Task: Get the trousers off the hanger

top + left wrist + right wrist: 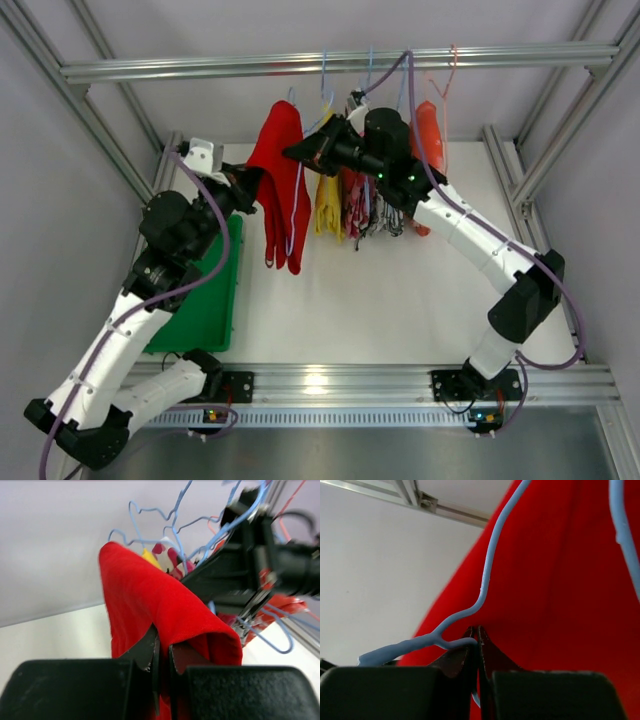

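Observation:
Next, my left gripper will pull the red trousers off the blue hanger and release them in the green tray (195, 282) on the table.
The red trousers (280, 185) hang folded over a blue wire hanger (297, 215) below the top rail. My left gripper (247, 187) is shut on the red trousers' left edge; the left wrist view shows the red cloth (150, 605) pinched between the jaws. My right gripper (300, 152) is shut on the blue hanger wire (470, 611) at the trousers' right side, with the red cloth (560, 590) right behind it. The yellow trousers (328, 205) hang on another hanger just to the right.
Several other garments on hangers (372, 210) crowd the rail (330, 65) behind my right arm, with an orange-red one (428, 135) at the far right. A green tray (210, 295) lies on the table under my left arm.

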`<state>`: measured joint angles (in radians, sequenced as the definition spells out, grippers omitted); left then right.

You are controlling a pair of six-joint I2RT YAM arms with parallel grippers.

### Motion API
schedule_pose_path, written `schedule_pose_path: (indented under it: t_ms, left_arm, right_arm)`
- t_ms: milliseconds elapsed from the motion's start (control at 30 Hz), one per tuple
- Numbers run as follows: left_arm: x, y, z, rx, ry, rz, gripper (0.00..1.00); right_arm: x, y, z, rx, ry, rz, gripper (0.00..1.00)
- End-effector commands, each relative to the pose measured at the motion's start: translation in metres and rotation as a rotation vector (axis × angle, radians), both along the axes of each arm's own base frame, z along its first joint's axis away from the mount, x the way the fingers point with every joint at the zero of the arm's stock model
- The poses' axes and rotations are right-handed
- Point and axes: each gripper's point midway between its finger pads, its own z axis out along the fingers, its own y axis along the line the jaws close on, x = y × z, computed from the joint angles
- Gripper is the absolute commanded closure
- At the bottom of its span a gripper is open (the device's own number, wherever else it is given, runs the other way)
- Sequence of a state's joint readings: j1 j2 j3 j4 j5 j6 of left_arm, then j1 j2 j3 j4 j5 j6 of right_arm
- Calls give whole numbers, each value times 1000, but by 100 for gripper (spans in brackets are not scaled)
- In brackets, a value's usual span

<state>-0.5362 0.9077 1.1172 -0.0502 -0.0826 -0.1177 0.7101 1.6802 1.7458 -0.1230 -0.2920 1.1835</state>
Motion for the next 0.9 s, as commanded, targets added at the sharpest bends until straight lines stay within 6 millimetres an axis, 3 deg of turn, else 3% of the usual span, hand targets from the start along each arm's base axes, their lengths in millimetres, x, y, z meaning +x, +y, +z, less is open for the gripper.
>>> schedule_pose_path:
  t_ms: [0, 100, 133, 167, 233, 400, 600, 733, 867]
  left_arm:
    - [-40, 11, 110, -197, -237, -68, 100]
    - [-47, 13, 136, -239, -262, -88, 100]
    - [-54, 17, 152, -261, -286, -89, 100]
    - [-53, 20, 155, -264, -277, -80, 100]
    - [-52, 23, 166, -268, -288, -69, 100]
    - [-72, 45, 211, -238, -440, -5, 100]
    - [-83, 75, 236, -216, -559, 130, 100]
    - [-96, 102, 256, -193, -646, 241, 100]
    - [-108, 118, 264, -137, -691, 310, 100]
  right_arm:
    - [-9, -12, 29, 35, -165, 10, 100]
    - [-7, -9, 5, -7, -144, 12, 100]
    - [-8, -8, 1, -13, -141, 11, 100]
    - [-9, -7, -4, -22, -135, 12, 100]
    - [-12, -6, -6, -35, -149, 16, 100]
    - [-18, -1, -11, -58, -174, 42, 100]
    - [-26, 7, -26, -92, -189, 89, 100]
    - [-37, 12, -26, -110, -237, 125, 100]
    - [-47, 16, -21, -109, -296, 155, 100]
